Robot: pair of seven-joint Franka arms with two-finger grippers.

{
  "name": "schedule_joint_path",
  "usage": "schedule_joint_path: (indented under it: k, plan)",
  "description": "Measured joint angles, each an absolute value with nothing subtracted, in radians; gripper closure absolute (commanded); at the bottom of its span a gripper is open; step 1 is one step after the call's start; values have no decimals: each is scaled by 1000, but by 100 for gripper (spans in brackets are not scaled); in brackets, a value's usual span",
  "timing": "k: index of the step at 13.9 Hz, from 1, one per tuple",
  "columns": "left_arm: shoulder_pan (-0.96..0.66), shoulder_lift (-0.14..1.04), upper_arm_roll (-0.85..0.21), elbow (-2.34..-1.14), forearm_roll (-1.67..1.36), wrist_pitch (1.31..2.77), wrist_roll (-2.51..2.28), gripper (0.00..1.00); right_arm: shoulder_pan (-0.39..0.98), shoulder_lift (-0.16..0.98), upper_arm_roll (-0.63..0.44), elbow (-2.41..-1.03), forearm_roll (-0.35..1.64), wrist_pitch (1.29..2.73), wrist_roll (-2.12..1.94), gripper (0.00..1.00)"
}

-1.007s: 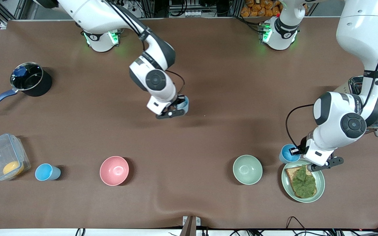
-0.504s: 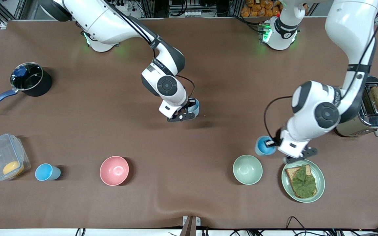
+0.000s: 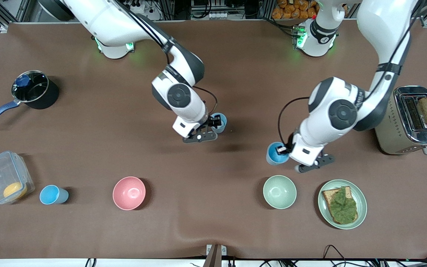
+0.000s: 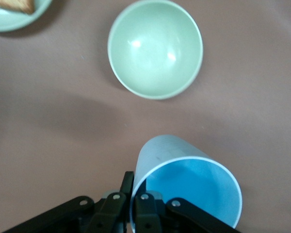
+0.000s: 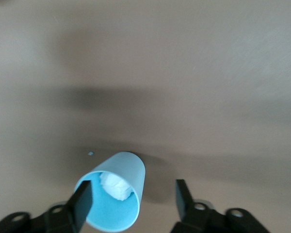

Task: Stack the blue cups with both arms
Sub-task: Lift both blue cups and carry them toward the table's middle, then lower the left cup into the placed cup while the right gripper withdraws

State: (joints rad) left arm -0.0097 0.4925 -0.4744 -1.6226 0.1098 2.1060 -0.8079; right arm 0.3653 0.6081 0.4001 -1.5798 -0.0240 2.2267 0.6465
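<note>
Next, my left gripper sets the sky-blue cup down inside the pale grey-blue cup [image 3: 217,121] in the middle of the table.
My left gripper [image 3: 282,151] is shut on the rim wall of a sky-blue cup [image 3: 275,154], one finger inside and one outside. It holds the cup tilted over bare table close to the pale green bowl [image 3: 279,191]. The left wrist view shows the same cup [image 4: 184,187] and gripper [image 4: 134,183]. My right gripper [image 3: 215,124] is open at mid-table around a pale grey-blue cup [image 3: 219,121]. In the right wrist view this cup [image 5: 115,196] stands close to one finger [image 5: 82,203], and something white lies inside it. A third blue cup [image 3: 53,194] stands beside the plastic container.
The pink bowl [image 3: 129,193] and the green bowl [image 4: 155,48] sit near the front camera. A plate with toast [image 3: 324,207] lies beside the green bowl. A toaster [image 3: 410,122] stands at the left arm's end. A pot [image 3: 33,89] and a container [image 3: 4,181] stand at the right arm's end.
The left arm carried its cup from beside the plate toward the table's middle. The right arm let go of its cup near the middle and is drawing back; its fingers now stand apart around it.
</note>
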Motion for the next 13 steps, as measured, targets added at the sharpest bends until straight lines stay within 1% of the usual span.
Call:
schedule_joint_path:
  k: [3, 6, 7, 9, 11, 13]
  plan:
    - [-106, 494, -482, -1627, 110, 2106, -907, 100, 283, 435, 415, -1585, -2, 2140, 646, 0]
    - [-214, 502, -484, -1633, 110, 2106, -998, 100, 213, 229, 379, -1629, -1, 2029, 646, 0]
    - [-249, 509, -483, -1635, 110, 2106, -1019, 100, 187, 176, 353, -1641, -1, 1997, 632, 0]
    - [-301, 528, -483, -1638, 110, 2106, -1047, 100, 154, 105, 255, -1653, 0, 1964, 528, 0]
    - [-336, 548, -482, -1639, 110, 2106, -1066, 100, 99, 68, 175, -1655, 5, 1916, 343, 0]
    - [-355, 562, -482, -1639, 110, 2106, -1069, 100, 76, 45, 82, -1654, 9, 1859, 209, 0]
